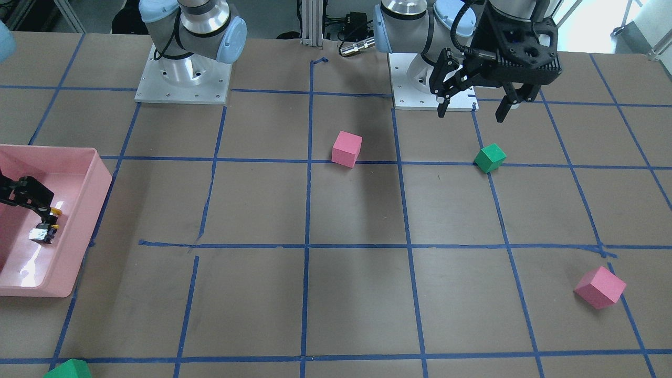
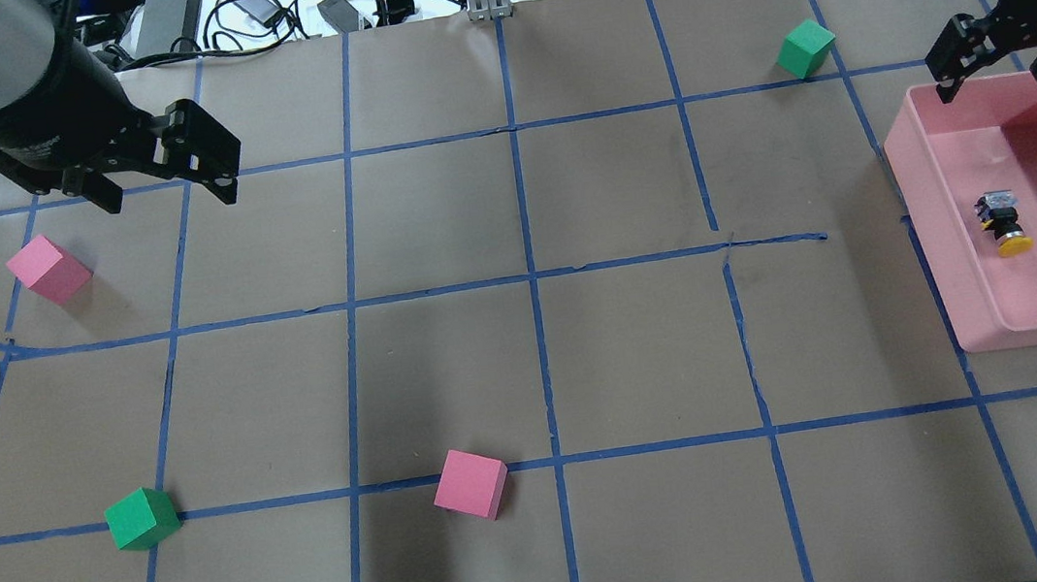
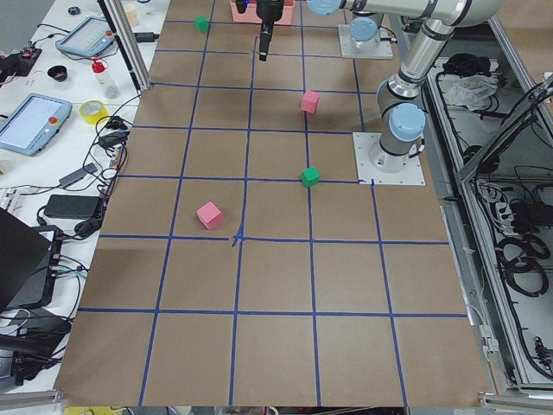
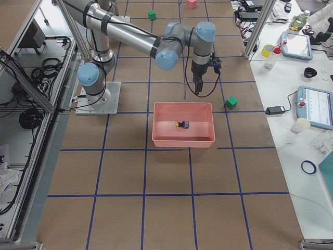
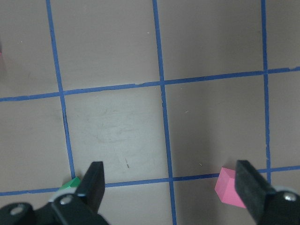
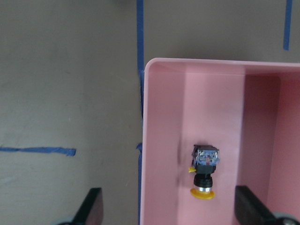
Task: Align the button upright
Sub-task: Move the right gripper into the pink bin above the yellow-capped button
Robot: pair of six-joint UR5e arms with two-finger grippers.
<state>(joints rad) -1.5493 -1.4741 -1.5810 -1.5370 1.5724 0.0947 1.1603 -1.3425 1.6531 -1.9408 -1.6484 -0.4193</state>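
Next, I lower my right gripper into the bin, to then close it on the black middle [image 1: 50,219] [image 6: 203,180] of the button, between its yellow cap and its blue and black base.
The button [image 2: 1004,224] lies on its side on the floor of the pink bin [image 2: 917,187], its yellow cap toward the robot and its blue and black base away. The right wrist view shows the button [image 6: 205,171] below and between the fingers. My right gripper [image 2: 1016,73] hovers open and empty over the bin's far end, above the button and not touching it. From the front, one of its fingers partly overlaps the button [image 1: 46,229]. My left gripper [image 2: 166,193] hangs open and empty over the far left of the table, far from the bin.
Two pink cubes [image 2: 47,269] [image 2: 469,483] and two green cubes [image 2: 142,517] [image 2: 805,47] sit scattered on the brown, blue-taped table. The far green cube is near the bin's far corner. Cables and tape rolls lie beyond the table's far edge.
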